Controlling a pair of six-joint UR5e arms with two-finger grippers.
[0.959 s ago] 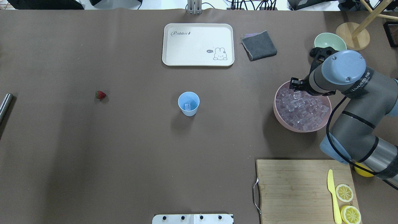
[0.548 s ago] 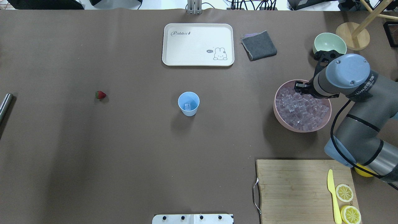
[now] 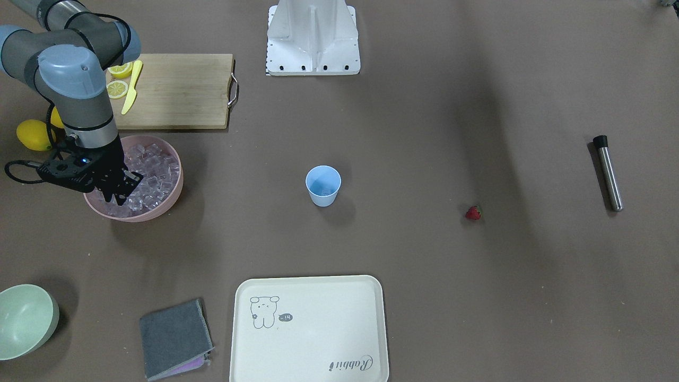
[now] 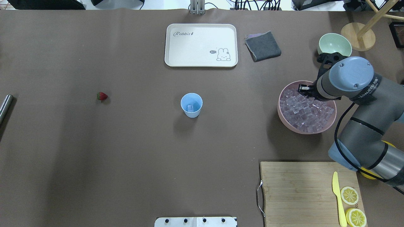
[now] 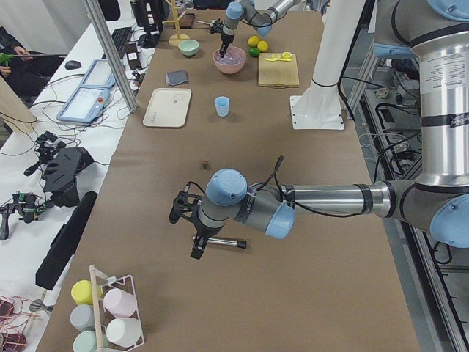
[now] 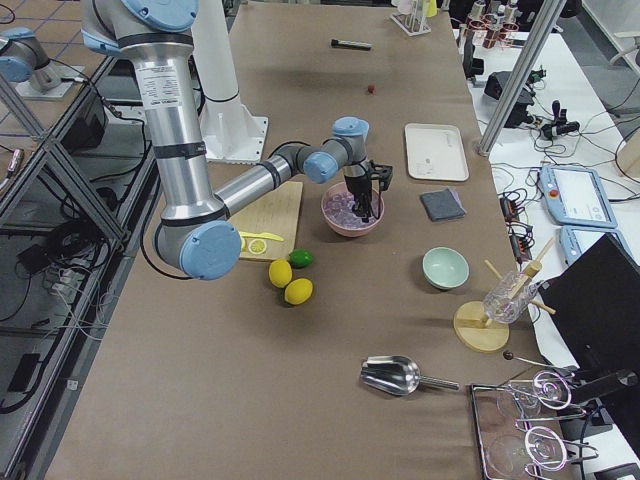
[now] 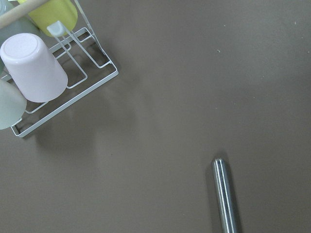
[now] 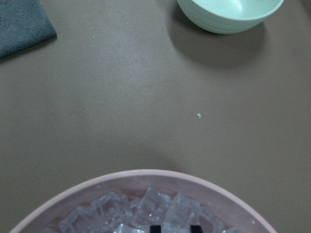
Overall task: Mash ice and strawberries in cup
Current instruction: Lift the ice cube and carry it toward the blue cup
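The robot's right gripper will release the ice from the pink bowl inside the light-blue cup [image 3: 323,185], by the ice cube in that cup.
The light-blue cup [image 4: 191,104] stands upright mid-table with one ice cube [image 4: 190,108] inside. It also shows in the front view [image 3: 323,185]. The strawberry [image 4: 102,96] lies alone on the table to the cup's left. A pink bowl [image 4: 284,118] holds a heap of ice [image 4: 303,115]. My right gripper [image 4: 303,90] is lowered into the far side of that heap. Its fingertips [image 8: 155,228] stand slightly apart with ice between them. My left gripper [image 5: 194,235] hovers over a steel muddler [image 7: 226,199]; I cannot tell if it is open.
A white tray [image 4: 201,45], grey cloth [image 4: 263,46] and pale green bowl [image 4: 334,42] sit along the far edge. A cutting board [image 4: 296,189] with a yellow knife and lemon slices is front right. A cup rack [image 7: 53,73] stands near the muddler.
My right gripper has moved from the pink bowl's far-left rim inward and down onto the ice. The cup and strawberry have not moved.
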